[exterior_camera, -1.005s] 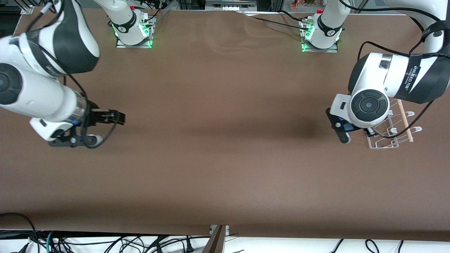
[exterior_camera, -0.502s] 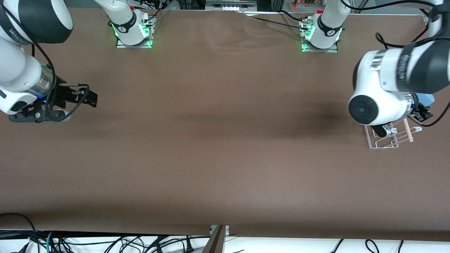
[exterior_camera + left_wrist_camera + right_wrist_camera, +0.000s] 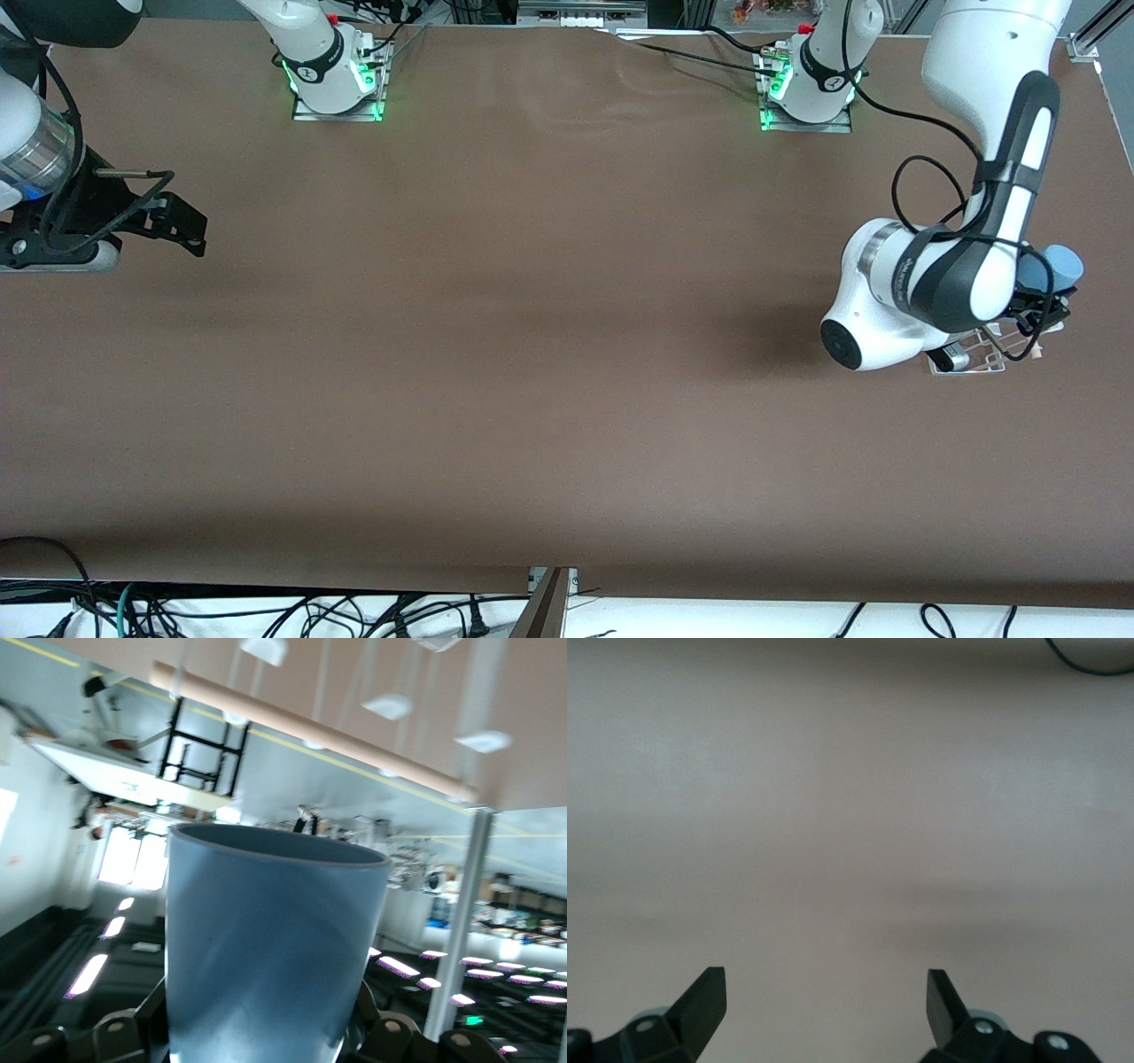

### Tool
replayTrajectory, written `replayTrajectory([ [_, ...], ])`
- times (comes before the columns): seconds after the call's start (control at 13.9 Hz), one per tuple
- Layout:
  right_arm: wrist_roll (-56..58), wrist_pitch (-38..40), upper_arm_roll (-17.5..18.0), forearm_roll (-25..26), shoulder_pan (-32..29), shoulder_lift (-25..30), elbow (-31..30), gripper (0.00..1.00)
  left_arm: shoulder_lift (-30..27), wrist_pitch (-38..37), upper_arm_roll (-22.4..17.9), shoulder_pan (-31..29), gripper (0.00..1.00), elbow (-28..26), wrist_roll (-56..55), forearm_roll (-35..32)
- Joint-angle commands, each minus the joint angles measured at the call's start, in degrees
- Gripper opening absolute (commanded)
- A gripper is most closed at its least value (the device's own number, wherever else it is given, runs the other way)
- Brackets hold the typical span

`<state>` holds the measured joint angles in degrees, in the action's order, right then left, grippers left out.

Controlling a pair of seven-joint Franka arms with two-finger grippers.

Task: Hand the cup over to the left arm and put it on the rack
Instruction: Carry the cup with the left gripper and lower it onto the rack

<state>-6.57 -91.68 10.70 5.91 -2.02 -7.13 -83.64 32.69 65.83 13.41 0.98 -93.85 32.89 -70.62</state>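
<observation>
The cup, now tilted with its opening downward just above the rack, will be upside down over the white pegs at the rack's far end (image 3: 975, 326) when I let go of it with my left gripper.
My left gripper (image 3: 1048, 297) is shut on the cup (image 3: 1060, 264), a light-blue tumbler held tilted on its side just above the rack (image 3: 985, 353). The arm's wrist hides most of the rack. In the left wrist view the cup (image 3: 275, 939) fills the space between the jaws of the left gripper (image 3: 266, 1032). The rack's wooden rod handle (image 3: 310, 734) and white prongs (image 3: 390, 707) lie close past the cup's rim. My right gripper (image 3: 188, 228) is open and empty over the right arm's end of the table; the right wrist view shows the right gripper (image 3: 824, 994) above bare tabletop.
The brown tabletop (image 3: 549, 354) stretches between the two arms. The arm bases (image 3: 337, 84) stand with green lights along the edge farthest from the front camera. The rack sits close to the left arm's end of the table. Cables hang below the near edge.
The left arm has swung and turned its wrist, bringing the cup out over the rack toward the table's end. The right arm has drawn back farther toward its end of the table.
</observation>
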Motion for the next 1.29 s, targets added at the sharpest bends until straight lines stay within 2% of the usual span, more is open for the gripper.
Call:
replayTrajectory([
  [0.0, 1.55, -0.43, -0.86, -0.54, -0.62, 0.89, -1.53, 1.0, -1.93, 5.25, 0.3, -1.24, 0.16, -5.11, -0.28, -5.22],
  [0.22, 3.93, -0.25, -0.95, -0.37, -0.53, 0.62, -1.27, 1.0, -2.19, 9.3, 0.39, -2.99, 0.15, -8.71, -0.37, -8.73],
  [0.43, 3.84, -0.25, -0.95, -0.46, -0.62, 0.62, -1.26, 1.0, -1.76, 10.28, 0.39, -3.53, 0.16, -10.56, -1.24, -8.83],
  [1.22, 3.58, -0.25, -0.86, -0.55, -0.35, 0.62, -1.26, 1.0, 0.7, 12.04, 0.39, -3.61, 0.15, -12.59, -5.64, -10.94],
])
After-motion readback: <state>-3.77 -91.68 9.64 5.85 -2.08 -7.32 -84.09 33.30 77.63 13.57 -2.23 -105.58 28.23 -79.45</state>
